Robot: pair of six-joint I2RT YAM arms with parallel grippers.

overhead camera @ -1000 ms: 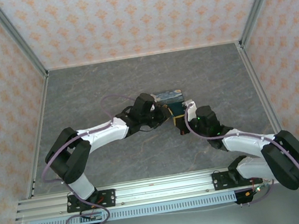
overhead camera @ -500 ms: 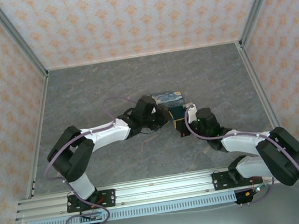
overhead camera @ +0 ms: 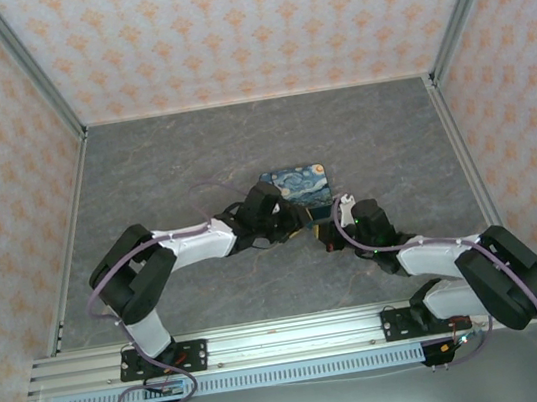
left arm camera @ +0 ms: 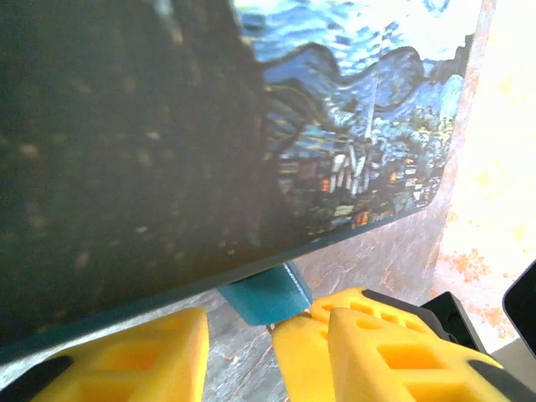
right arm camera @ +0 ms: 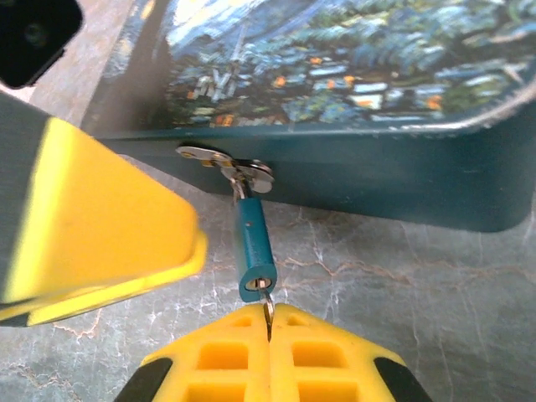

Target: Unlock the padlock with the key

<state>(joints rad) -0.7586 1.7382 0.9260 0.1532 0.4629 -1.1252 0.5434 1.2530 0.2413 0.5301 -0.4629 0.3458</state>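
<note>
The key's tip is in the keyhole and the padlock hangs loose from the hasp, so I will steady the padlock's body [right arm camera: 253, 237] with my left gripper.
The teal padlock [right arm camera: 254, 243] hangs by its silvery shackle from the hasp [right arm camera: 226, 161] on the starry-print box [right arm camera: 352, 75]. My right gripper [right arm camera: 269, 322] is shut on the small metal key [right arm camera: 267, 303], whose tip sits in the keyhole at the padlock's bottom end. My left gripper [left arm camera: 243, 347] stands open, its yellow fingers [left arm camera: 126, 356] on either side of the padlock [left arm camera: 266, 295] and the left one apart from it. From above, the left gripper [overhead camera: 292, 220] and right gripper [overhead camera: 332, 230] meet at the box's near edge.
The box [overhead camera: 296, 185] lies on the grey marbled table [overhead camera: 164, 176], picture side up. A yellow left finger [right arm camera: 100, 218] sits close beside the padlock in the right wrist view. Patterned walls close in the table on three sides.
The left gripper has opened its jaws. The box has dropped from a tipped-up pose to lying flat, and both grippers have shifted slightly nearer.
</note>
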